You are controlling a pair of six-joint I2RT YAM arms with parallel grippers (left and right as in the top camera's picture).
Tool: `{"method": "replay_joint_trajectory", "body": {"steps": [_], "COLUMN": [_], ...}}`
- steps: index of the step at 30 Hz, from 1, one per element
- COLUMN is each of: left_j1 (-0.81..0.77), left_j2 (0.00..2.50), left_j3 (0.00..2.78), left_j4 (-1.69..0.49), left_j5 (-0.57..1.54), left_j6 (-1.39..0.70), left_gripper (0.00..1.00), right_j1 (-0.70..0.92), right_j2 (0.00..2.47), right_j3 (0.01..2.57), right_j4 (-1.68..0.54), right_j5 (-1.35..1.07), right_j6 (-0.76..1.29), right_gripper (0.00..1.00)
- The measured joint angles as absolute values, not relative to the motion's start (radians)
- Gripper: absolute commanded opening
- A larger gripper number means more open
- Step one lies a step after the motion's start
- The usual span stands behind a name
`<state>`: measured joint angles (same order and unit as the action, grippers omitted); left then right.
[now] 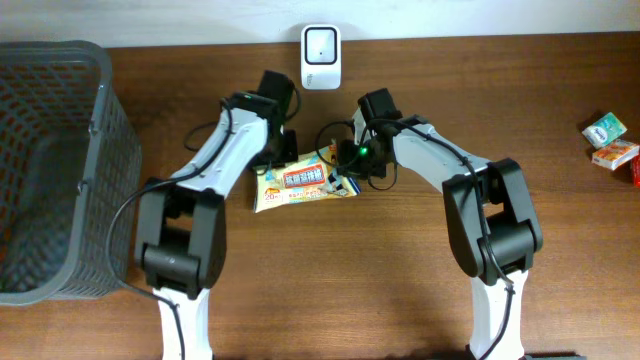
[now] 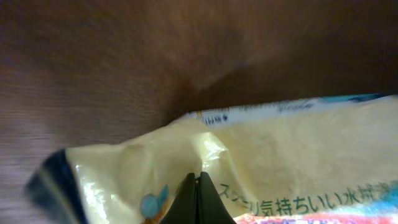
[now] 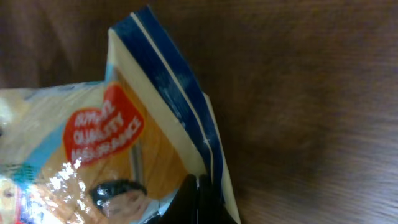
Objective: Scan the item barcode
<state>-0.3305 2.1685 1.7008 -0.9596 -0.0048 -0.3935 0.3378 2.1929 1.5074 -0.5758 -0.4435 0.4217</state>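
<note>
My left gripper is pinching a crease in the packet's film, so next I back it off and grab the packet by the blue sealed end [image 1: 258, 194] closest to the basket.
The item [image 1: 300, 184] is a flat yellow packet with Japanese print, held between the two arms at the table's middle. My left gripper [image 1: 284, 158] pinches its left top edge. In the left wrist view the packet [image 2: 298, 149] fills the lower frame and the left gripper [image 2: 197, 178] is shut on a crease of its film. My right gripper [image 1: 351, 164] holds the right end. In the right wrist view the right gripper [image 3: 197, 182] is shut on the packet [image 3: 124, 143] beside its blue sealed edge. No barcode shows. A white scanner [image 1: 320, 43] stands at the back, beyond the packet.
A dark grey mesh basket [image 1: 100, 120] fills the left side of the table. Small boxes [image 1: 612, 140] lie at the far right edge. The brown wooden table [image 1: 420, 290] runs wide in front of the arms.
</note>
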Motion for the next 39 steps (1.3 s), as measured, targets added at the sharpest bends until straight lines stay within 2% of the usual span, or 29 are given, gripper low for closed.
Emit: {"method": "replay_joint_trajectory", "body": {"steps": [9, 17, 22, 27, 33, 39], "left_j1": [-0.307, -0.242, -0.245, -0.231, -0.164, -0.162], "left_j2": [2.210, 2.191, 2.118, 2.117, 2.117, 2.117], "left_j3": [1.699, 1.746, 1.761, 1.762, 1.762, 1.762], "left_j4": [-0.970, -1.065, -1.059, -1.075, -1.119, -1.168], "left_j5": [-0.170, -0.210, -0.175, -0.181, -0.184, -0.183], "left_j6": [-0.386, -0.385, -0.386, -0.443, -0.493, -0.499], "left_gripper": [0.00, 0.01, 0.03, 0.04, 0.00, 0.00], "right_j1": [0.348, 0.348, 0.348, 0.373, 0.467, 0.503], "right_j2": [2.172, 2.129, 2.057, 2.065, 2.144, 2.180], "right_j3": [1.539, 1.528, 1.538, 1.543, 1.543, 1.544], "right_j4": [-0.758, -0.794, -0.604, -0.519, -0.404, -0.437], "right_j5": [-0.265, -0.173, -0.333, -0.429, -0.494, -0.432], "right_j6": [0.423, 0.423, 0.423, 0.426, 0.442, 0.492], "right_gripper": [0.04, 0.04, 0.04, 0.04, 0.04, 0.04]}}
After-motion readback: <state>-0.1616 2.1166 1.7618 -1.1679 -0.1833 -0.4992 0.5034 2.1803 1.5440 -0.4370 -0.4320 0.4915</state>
